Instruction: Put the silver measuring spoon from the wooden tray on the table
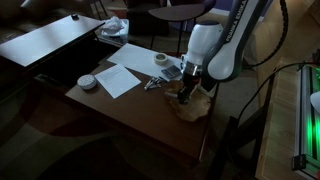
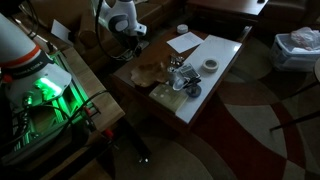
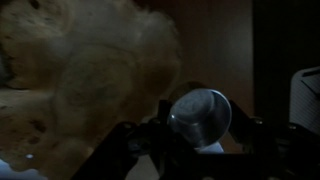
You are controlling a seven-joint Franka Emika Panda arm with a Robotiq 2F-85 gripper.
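Note:
I should release the silver measuring spoon beside the wooden tray, on bare table (image 1: 151, 112) in front of the silvery utensils.
In the wrist view my gripper (image 3: 196, 138) is shut on the silver measuring spoon (image 3: 200, 115). Its round shiny rim shows between the dark fingers. The measuring spoon hangs over the dark reddish-brown table (image 3: 225, 50), just past the edge of the light-brown wooden tray (image 3: 80, 80), which fills the left. In both exterior views the gripper (image 1: 187, 90) (image 2: 138, 48) sits raised beside the tray (image 1: 192, 110) (image 2: 150, 72) near the table's (image 1: 130, 115) (image 2: 215, 80) edge. The measuring spoon is too small to make out there.
A bunch of silvery utensils (image 1: 155, 82) (image 2: 180, 76) lies beside the tray. A white paper sheet (image 1: 120, 78) (image 2: 186, 42), a tape roll (image 1: 161, 61) (image 2: 211, 65) and a small round white dish (image 1: 88, 82) (image 2: 183, 29) are also on the table. A pale-topped table (image 1: 55, 40) stands behind.

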